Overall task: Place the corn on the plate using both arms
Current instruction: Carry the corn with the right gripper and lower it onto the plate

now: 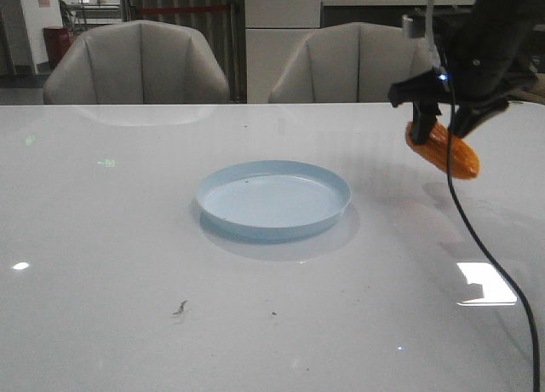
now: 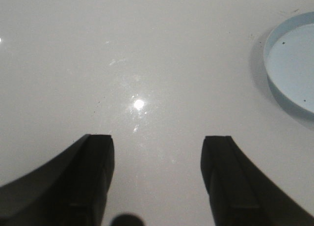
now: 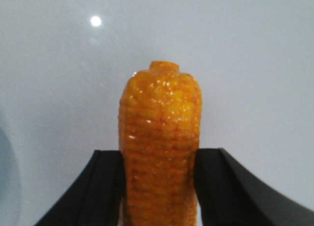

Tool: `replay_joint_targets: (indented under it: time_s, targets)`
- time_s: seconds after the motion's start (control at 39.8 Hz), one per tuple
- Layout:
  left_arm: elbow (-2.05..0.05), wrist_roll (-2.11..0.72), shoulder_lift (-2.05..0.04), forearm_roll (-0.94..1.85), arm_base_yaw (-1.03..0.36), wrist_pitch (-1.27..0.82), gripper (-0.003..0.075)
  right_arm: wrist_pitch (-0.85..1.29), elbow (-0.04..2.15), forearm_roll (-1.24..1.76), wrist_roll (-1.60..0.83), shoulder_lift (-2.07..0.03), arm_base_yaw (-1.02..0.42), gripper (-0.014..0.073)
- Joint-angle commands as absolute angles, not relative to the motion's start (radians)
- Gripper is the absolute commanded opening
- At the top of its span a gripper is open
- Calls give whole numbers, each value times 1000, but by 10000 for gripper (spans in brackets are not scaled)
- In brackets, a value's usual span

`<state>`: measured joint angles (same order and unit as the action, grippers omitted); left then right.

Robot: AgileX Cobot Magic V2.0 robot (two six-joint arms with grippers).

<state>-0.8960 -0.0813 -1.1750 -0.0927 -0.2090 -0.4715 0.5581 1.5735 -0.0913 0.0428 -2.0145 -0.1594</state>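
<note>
Next, I lay the orange corn, now tilted above the white table, across the middle of the empty pale blue plate (image 1: pixel 288 191) with my right gripper.
The orange corn (image 1: pixel 444 150) hangs tilted above the white table, to the right of the pale blue plate (image 1: pixel 274 198). My right gripper (image 1: pixel 441 118) is shut on the corn's upper end, and the cob sticks out past the two black fingers (image 3: pixel 110 186) with bumpy kernels (image 3: pixel 160 123) showing. The plate lies empty near the middle of the table. My left gripper (image 2: pixel 157 152) is open over bare table with nothing between its fingers, and the plate's rim (image 2: pixel 269 69) shows at that view's edge. The left arm does not show in the front view.
A thin black cable (image 1: pixel 485 256) trails from the right arm down to the front right of the table (image 1: pixel 128 264). Two grey chairs (image 1: pixel 136 64) stand behind the far edge. Small dark specks (image 1: pixel 180 308) lie on the near table.
</note>
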Motion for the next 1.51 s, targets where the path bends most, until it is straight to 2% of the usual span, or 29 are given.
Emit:
replay_joint_targets:
  time_s: [0.0, 0.55, 0.98, 1.08, 1.21, 1.28, 1.48]
  targets:
    - [-923, -79, -1148, -93, -208, -382, 451, 539, 1675, -105, 11, -1953, -193, 259]
    - [-923, -79, -1150, -93, -208, -345, 451, 567, 1729, -105, 11, -2012, -478, 258]
    - [-923, -79, -1150, -93, -208, -345, 451, 579, 1729, -68, 11, -2089, -509, 262]
    - [-923, -79, -1150, -93, -208, -345, 451, 567, 1729, -66, 11, -2089, -509, 333]
    - [-923, -79, -1150, -93, -208, -345, 451, 566, 1729, -62, 12, -2089, -509, 506]
    - [-923, -79, -1150, -93, -208, -345, 451, 564, 1729, -56, 12, -2089, -509, 575]
    - [-923, -79, -1150, -93, -208, -345, 451, 625, 1759, -65, 10, -2081, -508, 592]
